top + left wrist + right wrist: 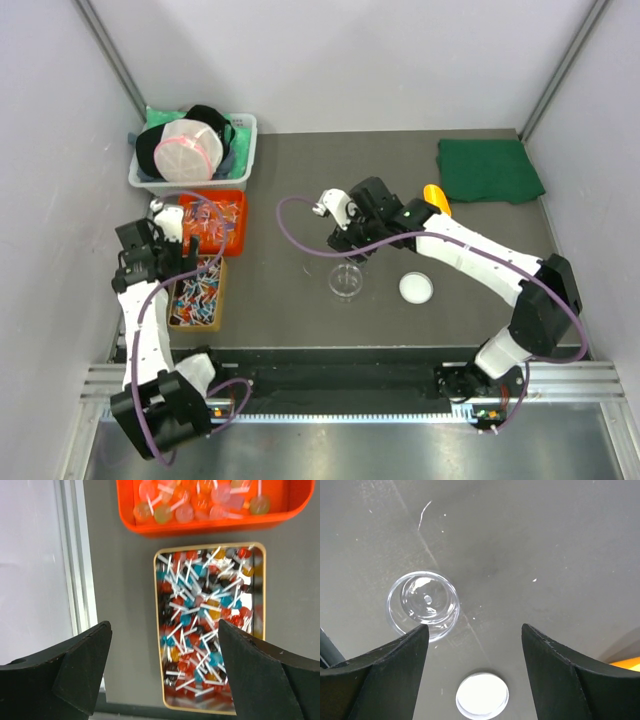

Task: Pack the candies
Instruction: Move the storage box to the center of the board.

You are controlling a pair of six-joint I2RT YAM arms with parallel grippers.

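Observation:
The gold-rimmed tin is next for my left gripper, which should go to it and close on the middle of its long side point(173, 291) point(158, 620) facing away from the clear jar.
The candies point(205, 625) are small red, blue and yellow sweets on white sticks, piled in a gold-rimmed tin point(196, 292). My left gripper point(164, 625) hangs open above the tin's left edge, with nothing between its black fingers point(80, 665). It shows at the table's left side in the top view point(170, 258). A clear empty jar point(423, 602) stands at mid-table point(347, 281), its white lid point(482, 696) lying flat beside it point(416, 288). My right gripper point(475, 627) hovers open above the bare mat between jar and lid, holding nothing.
An orange tray point(213, 222) of larger pale lollipops sits just behind the tin point(210, 522). A white bin point(240, 160) with a cap and pouch is at back left. An orange scoop point(436, 198) and a folded green cloth point(488, 168) lie at back right.

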